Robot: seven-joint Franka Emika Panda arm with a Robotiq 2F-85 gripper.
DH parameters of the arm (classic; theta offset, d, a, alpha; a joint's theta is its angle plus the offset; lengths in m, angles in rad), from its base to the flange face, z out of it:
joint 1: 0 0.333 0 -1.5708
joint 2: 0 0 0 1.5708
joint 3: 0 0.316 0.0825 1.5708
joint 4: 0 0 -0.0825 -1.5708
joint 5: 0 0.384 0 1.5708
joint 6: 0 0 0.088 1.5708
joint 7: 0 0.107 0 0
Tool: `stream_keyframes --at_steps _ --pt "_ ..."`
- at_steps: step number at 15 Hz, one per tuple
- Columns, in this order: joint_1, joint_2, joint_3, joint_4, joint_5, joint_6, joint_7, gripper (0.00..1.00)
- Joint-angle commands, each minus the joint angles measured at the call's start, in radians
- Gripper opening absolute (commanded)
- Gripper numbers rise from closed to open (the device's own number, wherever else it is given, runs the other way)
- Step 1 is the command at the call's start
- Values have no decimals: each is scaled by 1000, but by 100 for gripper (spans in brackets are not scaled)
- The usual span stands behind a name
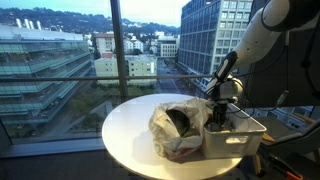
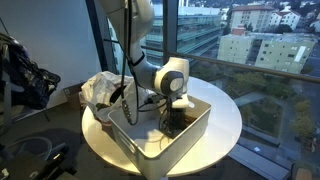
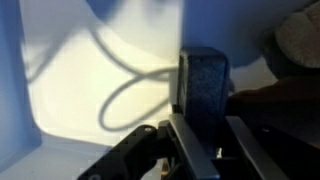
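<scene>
The robot's gripper needs to let go of the dark block, still held between its fingers above the white bin's floor, inside the dark opening of the crumpled plastic bag (image 1: 181, 121) beside the white bin.
In the wrist view a dark, speckled rectangular block (image 3: 203, 80) is held in my gripper above the white floor of a bin (image 3: 70, 90). My gripper (image 3: 204, 120) reaches up from the bottom of that view with one finger on each side of the block. The left finger lies against the block's side and the right finger (image 3: 245, 140) sits at its other edge. Both exterior views show the gripper (image 1: 218, 108) (image 2: 178, 115) pointing down inside the white bin (image 1: 240, 142) (image 2: 150, 150). The block itself is hard to make out there.
The bin stands on a round white table (image 1: 125, 130) (image 2: 228, 125) by a large window. A crumpled plastic bag (image 1: 180, 125) (image 2: 100, 90) lies against the bin. The shadow of my cable (image 3: 125, 95) loops across the bin floor beside the block.
</scene>
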State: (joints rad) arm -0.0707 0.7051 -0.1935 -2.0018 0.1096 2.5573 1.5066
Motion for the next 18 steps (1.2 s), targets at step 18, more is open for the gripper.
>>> stream_keyframes --at_steps 18 --pt "138 -708 -7 -341 -396 -211 86 6"
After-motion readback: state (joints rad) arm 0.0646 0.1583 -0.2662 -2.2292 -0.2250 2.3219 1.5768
